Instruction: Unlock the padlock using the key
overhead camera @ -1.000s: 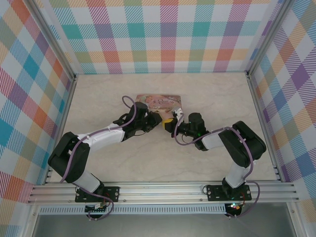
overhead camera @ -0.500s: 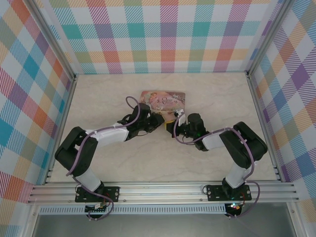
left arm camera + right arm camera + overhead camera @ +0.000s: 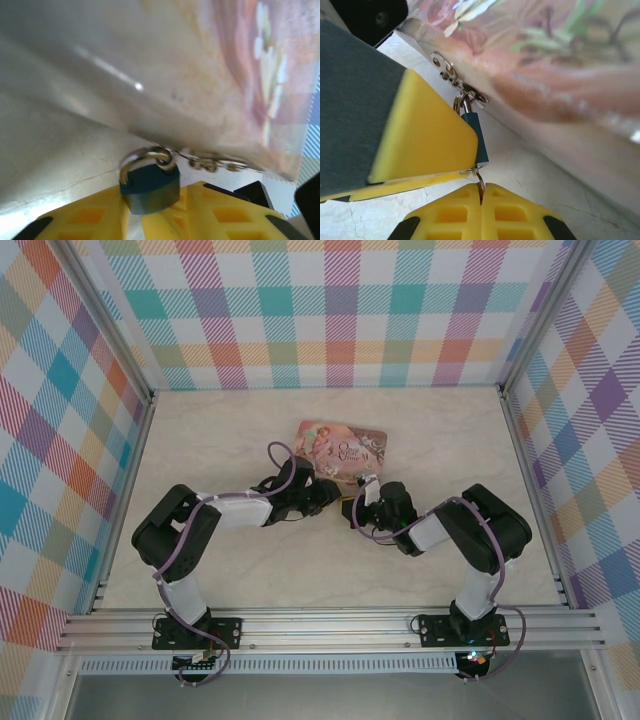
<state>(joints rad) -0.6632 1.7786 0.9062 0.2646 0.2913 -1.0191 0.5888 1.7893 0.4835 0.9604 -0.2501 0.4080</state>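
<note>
My left gripper is holding the padlock crooked across its fingers, so next I open it and clamp the padlock squarely by its broad sides [image 3: 151, 181] before turning the key.
The teal-blue padlock [image 3: 150, 187] stands pinched between the yellow fingers of my left gripper [image 3: 135, 210], which is shut on its body. Its silver shackle [image 3: 142, 159] passes through a small ring and chain fixed to the pink tin [image 3: 342, 448]. In the right wrist view the padlock [image 3: 476, 135] shows edge-on beside the left gripper's finger [image 3: 420, 140]. My right gripper [image 3: 481, 192] is shut on the thin grey key [image 3: 480, 182], whose tip touches the padlock's bottom face. In the top view the left gripper [image 3: 325, 492] and right gripper [image 3: 357, 502] meet just below the tin.
The pink illustrated tin [image 3: 555, 65] lies tilted close above both grippers and fills the far side of both wrist views. The beige marble table [image 3: 250, 560] is bounded by checkered walls [image 3: 60, 460] and a metal rail [image 3: 330, 625] at the near edge.
The tin has slid and turned to the right. The left arm has reached further right with the padlock, and the right gripper has moved slightly right and to the front.
</note>
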